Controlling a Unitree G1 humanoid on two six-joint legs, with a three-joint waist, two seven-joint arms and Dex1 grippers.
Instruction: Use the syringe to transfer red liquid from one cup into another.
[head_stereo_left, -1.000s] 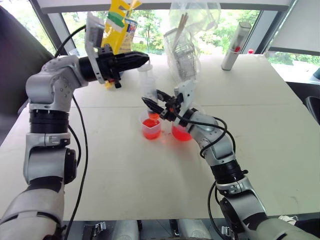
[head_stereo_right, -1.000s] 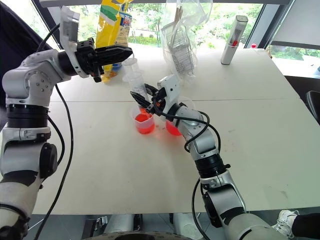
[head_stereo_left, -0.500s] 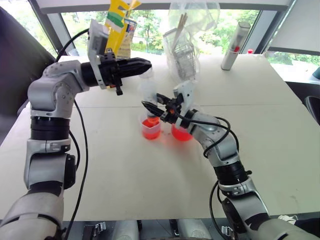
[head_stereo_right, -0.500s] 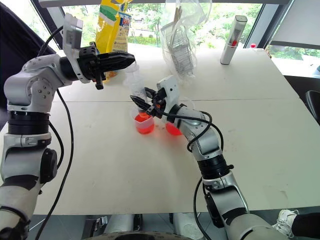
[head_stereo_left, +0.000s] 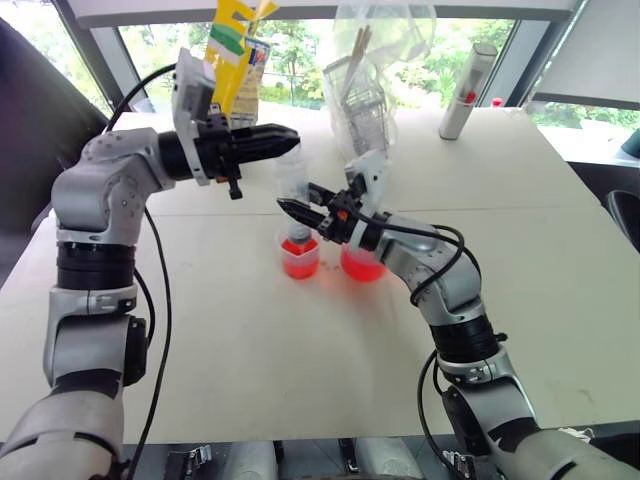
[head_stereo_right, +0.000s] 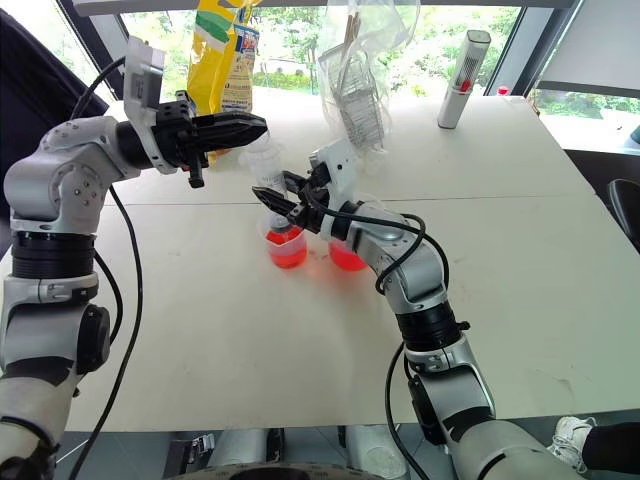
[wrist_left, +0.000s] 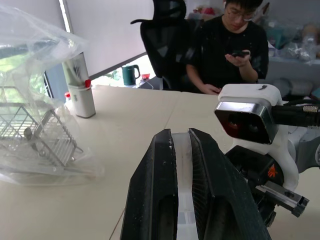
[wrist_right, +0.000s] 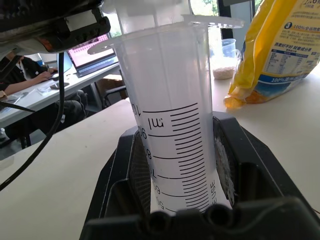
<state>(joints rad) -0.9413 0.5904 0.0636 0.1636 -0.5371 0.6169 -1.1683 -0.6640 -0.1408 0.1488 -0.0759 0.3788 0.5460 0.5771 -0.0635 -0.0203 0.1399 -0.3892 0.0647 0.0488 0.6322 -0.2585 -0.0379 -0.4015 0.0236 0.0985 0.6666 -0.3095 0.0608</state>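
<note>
The robot's right gripper needs to set the syringe down next to the half-hidden cup, on the table side (head_stereo_left: 439, 260) away from the other cup.
The syringe (head_stereo_left: 292, 180) stands nearly upright with its tip down in the left of two clear cups. That left cup (head_stereo_left: 300, 262) and the right cup (head_stereo_left: 363, 268) both hold red liquid (head_stereo_right: 285, 252). My right arm covers part of the right cup, which is the larger of the two. My right gripper (head_stereo_left: 296, 212) is shut on the syringe's graduated barrel (wrist_right: 172, 125). My left gripper (head_stereo_left: 288, 137) comes in level from the left. It is shut on the plunger (wrist_left: 181, 165) at the syringe's top.
A yellow bag (head_stereo_left: 236, 50), a wire basket inside a clear plastic bag (head_stereo_left: 365, 90) and a white cylindrical bottle (head_stereo_left: 462, 92) stand at the far side of the table (head_stereo_left: 250, 340). A seated person (wrist_left: 225, 45) is beyond the table.
My right wrist has turned a little and the syringe stands slightly more upright. Both grippers keep their hold, and the tip stays in the left cup.
</note>
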